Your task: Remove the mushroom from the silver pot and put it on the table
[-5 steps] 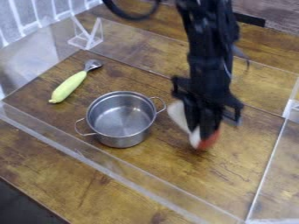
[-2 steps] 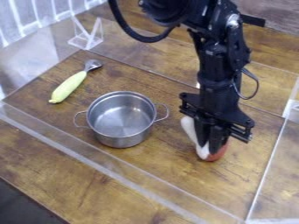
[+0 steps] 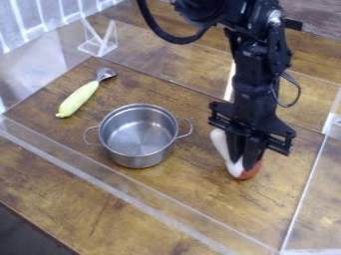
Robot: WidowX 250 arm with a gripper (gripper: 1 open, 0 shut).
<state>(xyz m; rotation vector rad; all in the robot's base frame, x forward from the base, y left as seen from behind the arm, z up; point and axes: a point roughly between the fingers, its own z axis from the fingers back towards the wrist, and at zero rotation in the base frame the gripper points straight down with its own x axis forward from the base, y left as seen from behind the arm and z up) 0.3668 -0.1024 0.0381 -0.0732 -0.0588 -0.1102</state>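
Next, my gripper sets the mushroom down and lets it go on the table [image 3: 209,148] next to the silver pot.
The mushroom [image 3: 234,159], white stem and reddish-brown cap, lies on the table [image 3: 160,209] to the right of the silver pot [image 3: 138,135]. My gripper [image 3: 248,157] points straight down and is shut on the mushroom, with the black fingers partly covering it. The cap end peeks out below the fingers, at or near the wood. Nothing is inside the pot, whose shiny bottom shows.
A spoon-like utensil with a yellow-green handle lies left of the pot, with its small metal head at the far end. Clear acrylic walls [image 3: 186,219] edge the tabletop in front and at the right. A clear stand [image 3: 98,40] sits at the back left.
The arm has shifted slightly right and toward the front with the mushroom, and lowered it closer to the wood. The pot has turned slightly clockwise in place, and the utensil has stayed put.
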